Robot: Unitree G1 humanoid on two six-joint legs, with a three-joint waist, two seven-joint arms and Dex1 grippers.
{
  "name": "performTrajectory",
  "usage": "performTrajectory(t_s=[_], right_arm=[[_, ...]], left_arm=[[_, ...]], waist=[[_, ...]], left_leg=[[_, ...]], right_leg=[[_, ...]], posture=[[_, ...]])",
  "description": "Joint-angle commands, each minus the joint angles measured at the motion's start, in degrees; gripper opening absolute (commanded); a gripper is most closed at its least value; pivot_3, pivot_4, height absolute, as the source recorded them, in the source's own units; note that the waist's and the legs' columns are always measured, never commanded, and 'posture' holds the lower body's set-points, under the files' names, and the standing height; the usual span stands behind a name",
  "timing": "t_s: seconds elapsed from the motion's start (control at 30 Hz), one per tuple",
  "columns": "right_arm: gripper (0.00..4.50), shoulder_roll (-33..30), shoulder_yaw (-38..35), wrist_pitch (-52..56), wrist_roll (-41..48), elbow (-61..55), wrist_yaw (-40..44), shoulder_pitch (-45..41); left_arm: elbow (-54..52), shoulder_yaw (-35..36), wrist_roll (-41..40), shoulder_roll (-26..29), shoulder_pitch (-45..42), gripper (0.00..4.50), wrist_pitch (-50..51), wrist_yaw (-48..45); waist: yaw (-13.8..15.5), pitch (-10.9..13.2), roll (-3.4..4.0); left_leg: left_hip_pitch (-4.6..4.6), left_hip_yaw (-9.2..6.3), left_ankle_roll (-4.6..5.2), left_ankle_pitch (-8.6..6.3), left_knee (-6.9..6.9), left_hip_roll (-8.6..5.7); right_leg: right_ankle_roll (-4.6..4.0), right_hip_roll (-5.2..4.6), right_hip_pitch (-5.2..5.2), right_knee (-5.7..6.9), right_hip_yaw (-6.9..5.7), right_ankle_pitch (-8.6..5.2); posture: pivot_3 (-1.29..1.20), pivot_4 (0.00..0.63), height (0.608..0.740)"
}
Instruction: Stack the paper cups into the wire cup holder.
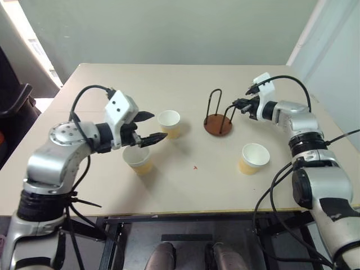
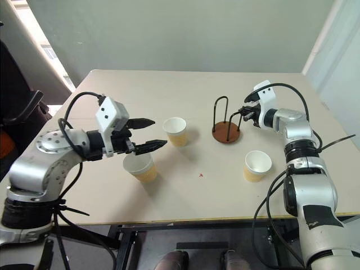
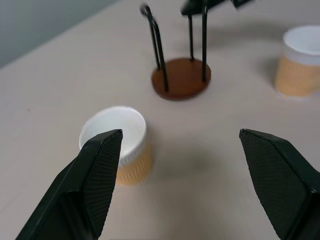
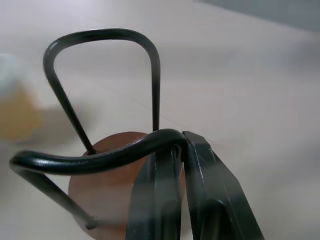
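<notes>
My left gripper should next close on the near-side rim of the paper cup (image 1: 129, 162) just below it, the cup nearer the front edge of the table.
The wire cup holder (image 1: 217, 125) stands upright at centre right of the table, a reddish-brown disc with black wire loops. My right gripper (image 1: 236, 105) is shut on the top of its nearer loop (image 4: 95, 161). Three paper cups stand upright: one (image 1: 169, 122) left of the holder, one (image 1: 138, 160) nearer the front left, and one (image 1: 253, 158) at the front right. My left gripper (image 1: 158, 126) hangs open and empty above the table between the two left cups, pointing toward the holder (image 3: 181, 77). The far-left cup (image 3: 120, 145) sits beside one of its fingers.
The tan table (image 1: 185, 191) has bare room in the middle and along its front edge. A small red mark (image 1: 195, 167) lies on it. A dark chair (image 1: 14, 104) stands off the table's left side.
</notes>
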Motion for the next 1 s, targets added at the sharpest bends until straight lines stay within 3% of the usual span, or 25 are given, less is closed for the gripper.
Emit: performTrajectory(t_s=[0.03,0.2,0.6,0.87,1.0], right_arm=[[0.03,-0.03,3.54,3.11,2.47,-14.89,6.69,5.21],[0.03,-1.69,8.70,8.52,7.70,-37.11,15.79,17.07],[0.03,-1.75,11.53,8.40,7.26,-39.16,15.54,18.37],[2.49,-3.83,13.12,6.36,4.69,-39.77,14.76,17.71],[3.86,-12.98,10.18,8.57,6.80,-46.52,20.45,16.44]], left_arm=[[-1.83,2.91,-2.71,2.70,0.30,4.02,0.10,-3.69],[-2.53,4.67,-4.79,8.82,4.22,4.02,-0.02,-10.16],[-6.84,2.96,-6.09,9.88,7.55,4.02,1.18,-11.00],[-5.56,0.66,-5.70,8.85,5.40,4.02,0.59,-10.81],[-4.16,-0.66,-5.50,8.31,3.66,4.02,-0.41,-12.02]], waist=[[-0.03,0.00,0.00],[-0.14,0.00,0.00],[-0.37,-0.02,-0.04],[-0.27,-0.02,-0.04],[0.05,-0.01,-0.02]], left_leg=[[0.01,0.00,-0.04,-0.03,0.03,0.01],[-0.02,-0.01,-0.04,-0.04,0.06,0.01],[0.18,0.00,0.12,0.28,0.15,0.00],[0.15,-0.01,0.08,0.23,0.09,0.00],[0.08,0.00,0.07,0.21,0.12,-0.01]], right_leg=[[-0.01,0.01,0.00,0.03,-0.01,-0.01],[0.00,0.02,0.00,0.00,-0.01,-0.02],[-0.47,-0.01,0.21,0.02,0.06,-0.10],[-0.43,0.00,0.19,0.00,0.06,-0.09],[-0.41,-0.02,0.17,-0.02,0.05,-0.08]], posture=[[0.00,0.150,0.740],[0.00,0.150,0.740],[0.00,0.150,0.740],[0.00,0.150,0.740],[0.00,0.150,0.740]])
